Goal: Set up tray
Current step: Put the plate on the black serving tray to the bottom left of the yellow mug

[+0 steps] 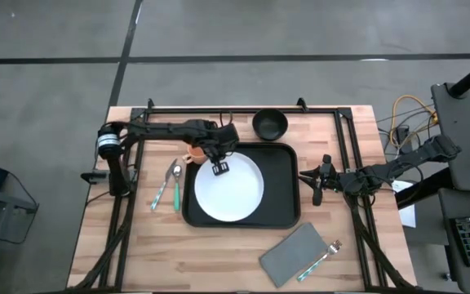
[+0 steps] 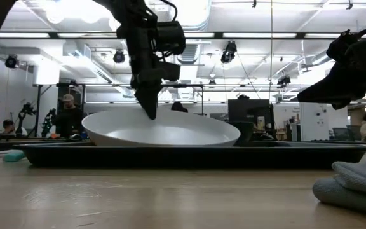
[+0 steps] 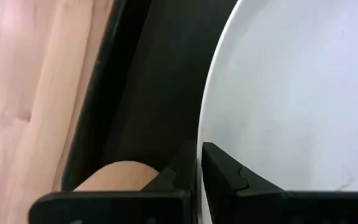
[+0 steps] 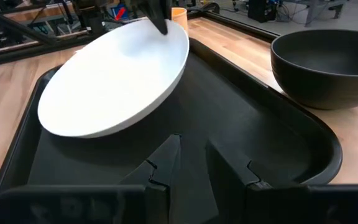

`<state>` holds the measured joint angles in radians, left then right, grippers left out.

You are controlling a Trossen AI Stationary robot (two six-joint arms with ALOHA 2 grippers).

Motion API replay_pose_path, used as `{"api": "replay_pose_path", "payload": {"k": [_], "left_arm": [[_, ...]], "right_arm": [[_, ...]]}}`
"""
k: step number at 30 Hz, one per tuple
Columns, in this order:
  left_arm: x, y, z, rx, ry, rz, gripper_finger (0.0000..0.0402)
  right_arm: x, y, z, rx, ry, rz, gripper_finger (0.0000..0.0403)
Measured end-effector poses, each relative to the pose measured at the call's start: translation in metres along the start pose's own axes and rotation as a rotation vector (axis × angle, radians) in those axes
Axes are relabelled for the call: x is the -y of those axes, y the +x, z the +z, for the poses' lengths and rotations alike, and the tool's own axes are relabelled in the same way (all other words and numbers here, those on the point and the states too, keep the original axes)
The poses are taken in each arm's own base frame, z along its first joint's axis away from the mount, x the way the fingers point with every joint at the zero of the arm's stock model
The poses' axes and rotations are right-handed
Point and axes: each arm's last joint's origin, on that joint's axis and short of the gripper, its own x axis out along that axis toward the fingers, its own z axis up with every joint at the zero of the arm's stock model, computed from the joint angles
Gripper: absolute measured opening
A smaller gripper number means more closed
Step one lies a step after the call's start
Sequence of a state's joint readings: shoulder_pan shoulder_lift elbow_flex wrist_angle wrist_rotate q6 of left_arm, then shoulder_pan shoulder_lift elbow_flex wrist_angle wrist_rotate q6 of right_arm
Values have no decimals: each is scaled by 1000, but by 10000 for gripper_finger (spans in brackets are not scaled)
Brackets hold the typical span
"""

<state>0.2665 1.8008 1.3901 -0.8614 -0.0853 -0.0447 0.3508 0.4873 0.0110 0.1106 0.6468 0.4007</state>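
Note:
Next, the left gripper releases the white plate near the middle of the black tray (image 1: 234, 180).
The black tray (image 1: 288, 192) lies mid-table, and the round white plate (image 1: 233, 194) is tilted in its left part. My left gripper (image 1: 219, 169) is shut and points steeply down at the plate's far-left rim (image 3: 205, 118); in the low view its tip (image 2: 151, 113) reaches rim height. My right gripper (image 4: 193, 144) stands open just right of the tray's right rim (image 1: 300, 184), pointing at the tray, with nothing between its fingers. My left gripper's shut fingertips (image 3: 219, 163) stand at the plate's far-left rim (image 3: 201, 134), coming from above. They hold the rim raised. The plate is tilted in the tray.
An orange cup (image 1: 196, 154) stands just outside the tray's far-left corner, close to my left gripper. A black bowl (image 1: 269, 124) sits beyond the tray's far rim. Two teal-handled utensils (image 1: 170, 184) lie left of the tray. A grey napkin (image 1: 290, 255) with a utensil (image 1: 325, 255) lies near right.

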Motion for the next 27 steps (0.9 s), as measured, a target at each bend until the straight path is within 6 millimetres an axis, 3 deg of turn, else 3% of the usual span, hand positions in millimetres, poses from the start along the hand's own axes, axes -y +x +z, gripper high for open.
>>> {"api": "replay_pose_path", "payload": {"k": [8, 17, 27], "left_arm": [[0, 6, 5, 86, 37, 20, 0], [-4, 28, -7, 100, 17, 37, 0], [-13, 39, -10, 147, 8, 85, 5]], "right_arm": [[0, 0, 0, 0, 0, 0, 68], [0, 0, 0, 0, -4, 0, 68], [0, 0, 0, 0, 0, 1, 68]]}}
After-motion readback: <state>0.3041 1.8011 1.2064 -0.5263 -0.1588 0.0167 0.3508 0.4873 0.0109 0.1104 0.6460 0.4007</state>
